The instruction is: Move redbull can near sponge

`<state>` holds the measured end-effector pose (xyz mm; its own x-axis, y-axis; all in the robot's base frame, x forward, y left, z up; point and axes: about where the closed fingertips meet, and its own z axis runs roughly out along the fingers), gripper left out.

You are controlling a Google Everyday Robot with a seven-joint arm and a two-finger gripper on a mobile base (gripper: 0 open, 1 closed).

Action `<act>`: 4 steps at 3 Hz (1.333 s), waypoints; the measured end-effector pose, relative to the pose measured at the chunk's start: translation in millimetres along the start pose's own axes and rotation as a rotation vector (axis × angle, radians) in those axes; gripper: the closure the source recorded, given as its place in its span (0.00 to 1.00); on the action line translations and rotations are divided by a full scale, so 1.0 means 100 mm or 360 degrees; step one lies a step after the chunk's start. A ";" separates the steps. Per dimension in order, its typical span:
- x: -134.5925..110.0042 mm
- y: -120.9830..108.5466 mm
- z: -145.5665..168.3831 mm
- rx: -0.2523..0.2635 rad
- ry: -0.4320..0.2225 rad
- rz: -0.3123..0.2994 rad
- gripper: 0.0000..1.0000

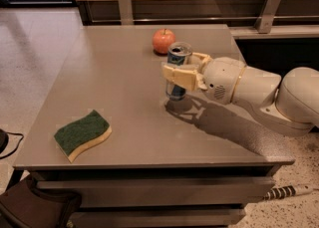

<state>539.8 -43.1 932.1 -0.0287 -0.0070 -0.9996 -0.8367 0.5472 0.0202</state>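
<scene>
Next, my gripper sets the redbull can upright and lets go of it on the grey table [141,133], beside the sponge, toward my arm.
The redbull can [178,55] is a slim blue and silver can, upright, held over the middle of the grey table [114,97]. My gripper [182,70] is shut on the can, with cream fingers [177,76] wrapped around its middle, and the white arm reaches in from the right. The can's base sits just above or at the tabletop; I cannot tell which. The sponge [82,134], dark green on top with pale yellow foam, lies flat near the table's front left corner, well to the left of and nearer than the can.
A red apple [163,41] stands on the table just behind the can. A wooden wall panel with metal brackets [269,8] runs behind the table. A dark bag [35,207] sits on the floor at the front left.
</scene>
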 end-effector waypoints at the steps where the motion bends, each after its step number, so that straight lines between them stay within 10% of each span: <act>1: 0.10 0.45 0.08 0.0012 0.0013 0.0011 1.00; 4: 0.45 1.10 0.32 -0.0058 -0.0009 0.0107 1.00</act>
<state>463.7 43.6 888.2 -0.0826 0.0332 -0.9960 -0.8523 0.5156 0.0879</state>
